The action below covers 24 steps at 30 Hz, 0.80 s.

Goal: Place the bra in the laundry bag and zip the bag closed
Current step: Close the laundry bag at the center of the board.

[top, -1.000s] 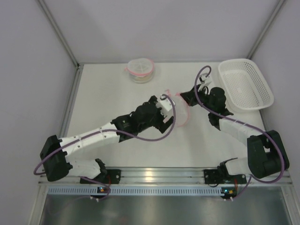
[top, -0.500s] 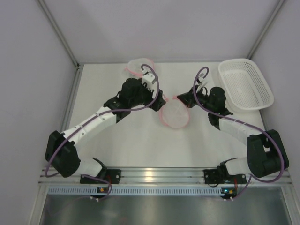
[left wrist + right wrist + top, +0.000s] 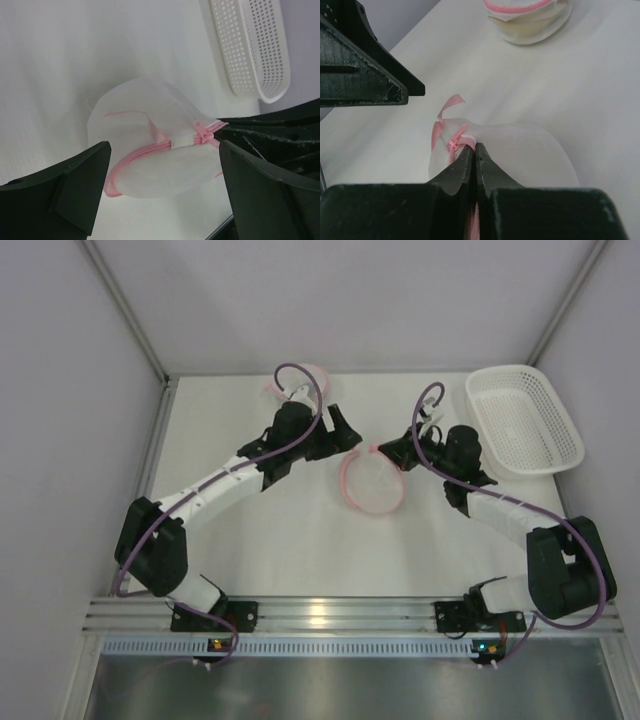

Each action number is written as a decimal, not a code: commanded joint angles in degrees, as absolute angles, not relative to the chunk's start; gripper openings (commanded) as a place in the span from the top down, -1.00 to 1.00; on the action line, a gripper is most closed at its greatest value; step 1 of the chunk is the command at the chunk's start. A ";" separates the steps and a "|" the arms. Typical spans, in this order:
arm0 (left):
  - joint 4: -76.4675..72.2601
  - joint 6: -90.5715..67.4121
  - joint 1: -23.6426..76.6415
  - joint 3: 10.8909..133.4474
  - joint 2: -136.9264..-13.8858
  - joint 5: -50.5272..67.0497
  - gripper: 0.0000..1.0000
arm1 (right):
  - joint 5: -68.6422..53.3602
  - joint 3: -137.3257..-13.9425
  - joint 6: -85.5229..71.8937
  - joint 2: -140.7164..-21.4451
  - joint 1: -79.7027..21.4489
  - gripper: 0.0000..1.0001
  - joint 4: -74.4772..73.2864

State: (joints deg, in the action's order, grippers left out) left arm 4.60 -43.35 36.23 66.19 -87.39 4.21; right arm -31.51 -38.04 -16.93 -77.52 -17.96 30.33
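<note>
My right gripper pinches the laundry bag's rim beside the zipper pull, so it should open and take the zipper pull (image 3: 202, 131) while my left gripper holds its pink tab.
The laundry bag (image 3: 372, 483), a round white mesh pouch with a pink zipper rim, lies mid-table. My right gripper (image 3: 384, 450) is shut on its rim beside the pink zipper pull (image 3: 454, 143); the right wrist view shows the jaws (image 3: 475, 146) pinched on the fabric (image 3: 520, 150). Just left of the bag's far edge, my left gripper (image 3: 345, 434) stands open and apart from it. In the left wrist view its wide fingers (image 3: 75, 185) frame the domed bag (image 3: 150, 172) with nothing between them. The bra is hidden; I cannot make out what the bag holds.
A second round mesh pouch (image 3: 527, 17) with a pink rim and cream contents sits at the back (image 3: 305, 375), partly behind the left arm. A white perforated basket (image 3: 525, 420) stands at the back right. Grey walls close in the table on both sides.
My left arm has swung off the bag, back and to the left, then turned its open gripper toward the bag's far edge. The bag now lies uncovered. The right arm has not moved.
</note>
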 commanded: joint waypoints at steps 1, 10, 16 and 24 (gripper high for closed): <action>-1.49 -52.99 36.91 66.80 -88.94 0.53 -0.86 | -31.73 -40.87 -15.91 -76.46 -18.72 1.00 32.52; -1.58 -59.41 39.72 65.48 -90.96 -9.49 -0.65 | -31.55 -41.22 -16.70 -76.64 -18.81 1.00 33.22; -2.90 -60.29 40.25 68.90 -95.62 -9.58 -0.59 | -31.82 -41.31 -16.79 -76.90 -18.90 1.00 32.70; -4.74 -61.96 40.61 70.05 -97.91 -12.04 -0.08 | -31.46 -41.13 -16.17 -76.29 -18.99 1.00 31.55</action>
State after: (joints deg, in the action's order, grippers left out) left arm 0.03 -61.36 40.34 67.26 -98.19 -9.58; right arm -31.14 -38.68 -17.02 -77.52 -18.04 29.95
